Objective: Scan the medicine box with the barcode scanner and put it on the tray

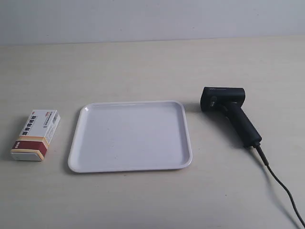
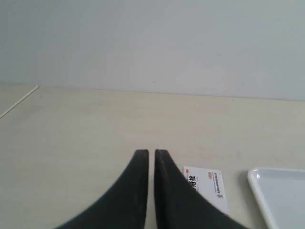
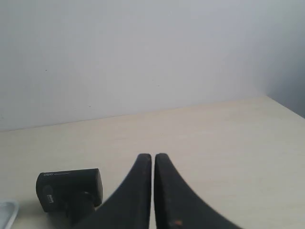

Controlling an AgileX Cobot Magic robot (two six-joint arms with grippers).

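Next, I close my left gripper on the long sides of the medicine box, around the box's middle (image 1: 36,129) (image 2: 210,204) beside its dark red and tan end.
The medicine box (image 1: 36,135), a white carton with a dark red and tan end, lies flat on the table at the exterior view's left. The white tray (image 1: 130,165) sits in the middle with nothing in it. At the exterior view's right lies the black barcode scanner (image 1: 229,111) on its side, its cable trailing to the lower right. Neither arm shows in the exterior view. My left gripper (image 2: 151,152) is slightly open and holds nothing, with the box (image 2: 210,187) partly hidden behind one finger. My right gripper (image 3: 153,156) is shut and holds nothing; the scanner (image 3: 69,192) lies beside it, apart.
A corner of the tray (image 2: 279,193) shows in the left wrist view beside the box. The scanner's dark cable (image 1: 281,187) runs across the table toward the exterior view's lower right corner. A pale wall stands behind the table's far edge.
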